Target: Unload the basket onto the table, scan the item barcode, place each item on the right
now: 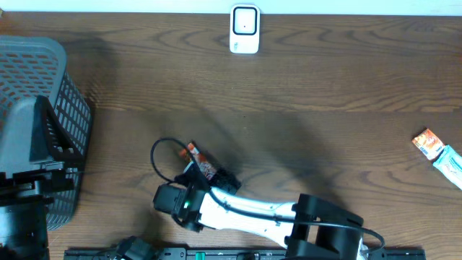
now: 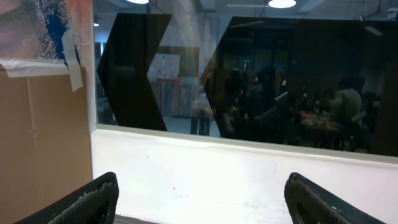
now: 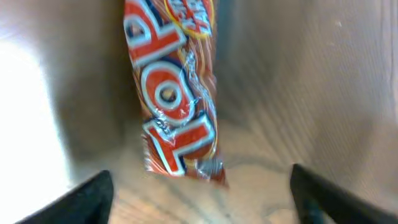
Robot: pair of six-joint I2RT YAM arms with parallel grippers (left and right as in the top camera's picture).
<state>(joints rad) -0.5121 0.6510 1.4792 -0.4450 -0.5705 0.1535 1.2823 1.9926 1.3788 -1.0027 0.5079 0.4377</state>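
The packet is far over toward the basket, so I need to use my right gripper to pinch its near end (image 3: 186,167) and pull the packet toward the middle before scanning.
The item, an orange snack packet (image 3: 173,93) with red and white lettering, lies on the wooden table (image 3: 323,93). In the overhead view the packet (image 1: 197,157) is left of centre. My right gripper (image 3: 200,177) is open just behind it, one finger on each side of its near end and neither touching it. From above, the right gripper (image 1: 206,173) sits right at the packet. The white barcode scanner (image 1: 245,29) stands at the far edge of the table. My left gripper (image 2: 199,194) is open and empty, facing a window.
A grey mesh basket (image 1: 40,108) stands at the left edge, beside the left arm (image 1: 25,209). Two more packets, an orange one (image 1: 427,143) and a pale blue one (image 1: 451,166), lie at the right edge. A black cable (image 1: 160,155) loops beside the right wrist.
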